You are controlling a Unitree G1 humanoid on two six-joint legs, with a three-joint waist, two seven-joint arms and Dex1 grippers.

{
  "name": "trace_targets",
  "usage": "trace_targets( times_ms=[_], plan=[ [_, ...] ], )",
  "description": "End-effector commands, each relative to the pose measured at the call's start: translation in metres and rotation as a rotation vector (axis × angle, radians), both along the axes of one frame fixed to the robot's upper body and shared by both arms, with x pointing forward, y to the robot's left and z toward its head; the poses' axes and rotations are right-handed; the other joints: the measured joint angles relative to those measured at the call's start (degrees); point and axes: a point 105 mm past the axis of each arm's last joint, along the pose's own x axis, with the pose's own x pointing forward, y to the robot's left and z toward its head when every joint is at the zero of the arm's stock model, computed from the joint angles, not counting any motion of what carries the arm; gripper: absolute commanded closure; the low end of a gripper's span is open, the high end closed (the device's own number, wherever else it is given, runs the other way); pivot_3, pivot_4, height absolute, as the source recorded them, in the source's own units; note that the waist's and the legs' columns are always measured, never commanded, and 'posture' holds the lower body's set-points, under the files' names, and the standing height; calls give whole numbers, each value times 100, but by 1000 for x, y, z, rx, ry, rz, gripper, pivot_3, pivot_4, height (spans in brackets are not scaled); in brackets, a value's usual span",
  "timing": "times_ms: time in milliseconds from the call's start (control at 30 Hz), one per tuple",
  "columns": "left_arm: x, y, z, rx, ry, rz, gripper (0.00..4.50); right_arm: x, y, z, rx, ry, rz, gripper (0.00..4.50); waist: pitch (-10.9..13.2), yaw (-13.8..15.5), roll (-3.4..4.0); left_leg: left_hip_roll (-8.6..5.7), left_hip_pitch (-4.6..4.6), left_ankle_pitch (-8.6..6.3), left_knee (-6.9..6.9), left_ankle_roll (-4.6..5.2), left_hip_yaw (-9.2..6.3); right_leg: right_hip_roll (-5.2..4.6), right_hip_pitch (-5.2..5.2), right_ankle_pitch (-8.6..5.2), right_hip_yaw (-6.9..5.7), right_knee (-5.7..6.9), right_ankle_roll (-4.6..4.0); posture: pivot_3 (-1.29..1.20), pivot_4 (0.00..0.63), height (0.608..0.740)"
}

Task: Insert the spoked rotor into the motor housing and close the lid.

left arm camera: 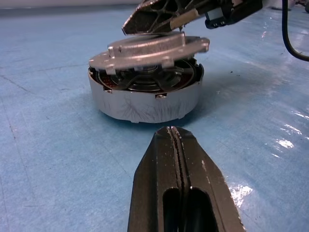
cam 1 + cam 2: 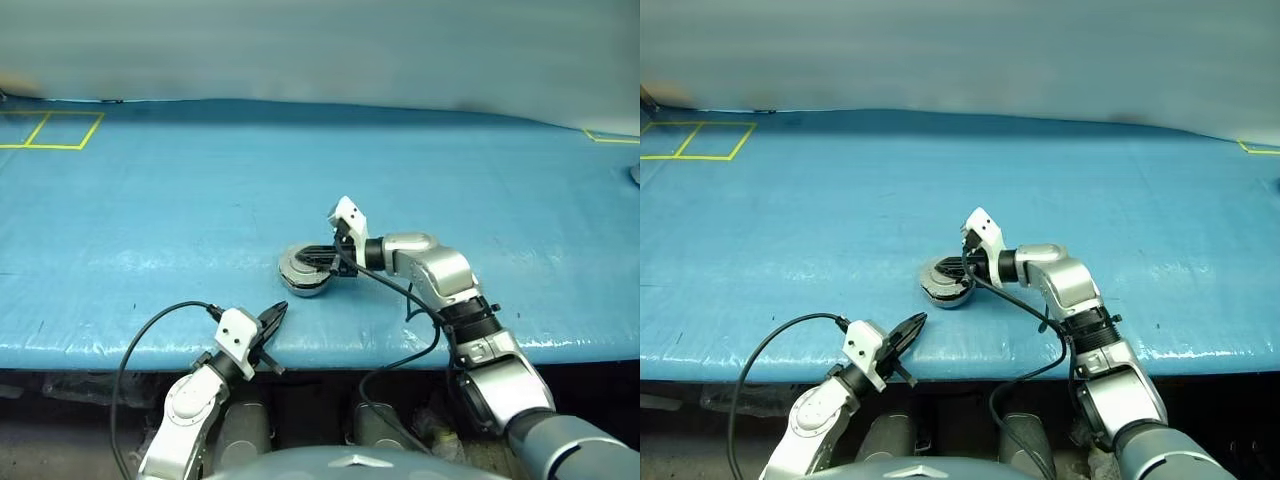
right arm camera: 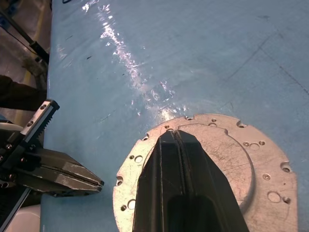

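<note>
The lid sits at a slant over a gap at the motor housing's rim. My shut right gripper should open and take the lid's raised circle (image 3: 219,157) to set it level.
The motor housing (image 1: 145,101), a round silver shell, stands on the blue table near its front middle. Inside it, the spoked rotor (image 1: 145,81) shows as a dark ring with silver spokes, seen through a gap under the lid. The lid (image 1: 149,47), a grey disc with a raised circle, lies on top, slightly tilted and not flush. My right gripper (image 2: 302,258) is shut, and its fingers lie across the lid's upper face (image 3: 227,159). My left gripper (image 2: 280,312) is shut and empty, a little in front of the housing near the table edge, pointing at it.
The blue table's front edge (image 2: 330,352) runs just behind my left wrist. Yellow tape squares (image 2: 50,130) mark the far left corner and a yellow corner mark (image 2: 610,135) the far right. Black cables (image 2: 400,360) hang off both arms.
</note>
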Motion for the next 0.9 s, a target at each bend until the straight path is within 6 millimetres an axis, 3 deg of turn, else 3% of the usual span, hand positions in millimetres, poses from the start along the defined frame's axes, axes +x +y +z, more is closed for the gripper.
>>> trace_targets(
  times_ms=[33, 267, 400, 500, 833, 900],
  plan=[
    [4, -1, 8, -10, -40, 8, 4476, -4, 4, 7, 23, -64, -56, 4500, 0, 0, 0, 0, 0, -1, -1, -2, -1, 0, 0, -1, -1, -1, -1, 0, 150, 740],
    [16, 9, 21, -3, -99, 77, 4476, -23, 6, 25, 88, -270, -236, 4500, 0, 9, 0, -1, -5, -2, -5, -5, -2, 0, -3, -2, -3, -3, 1, 0, 150, 740],
    [19, 14, 22, -8, -100, 98, 4476, -24, -2, 32, 91, -294, -378, 4500, 0, 1, 0, -1, -5, -2, -5, -5, -1, 0, -3, -2, -3, -5, 3, 0, 150, 740],
    [19, 15, 20, -1, -92, 96, 4500, -25, -5, 29, 18, -359, -405, 3538, 0, 8, -1, 1, -4, -2, -5, -6, -2, 0, -3, -3, -8, -5, 3, 0, 150, 740],
    [22, 17, 23, 0, -103, 99, 4500, -24, 1, 16, -49, -310, -314, 217, 0, 1, 0, 1, -6, -2, -11, -6, -2, 0, -6, -3, -9, -10, 1, 0, 150, 740],
    [21, 19, 24, -4, -102, 105, 4500, -24, 4, 13, -71, -319, -271, 16, 1, 0, -1, 0, -6, -2, -11, -6, -2, 0, -5, -4, -9, -12, 1, 0, 150, 740]
  ],
)
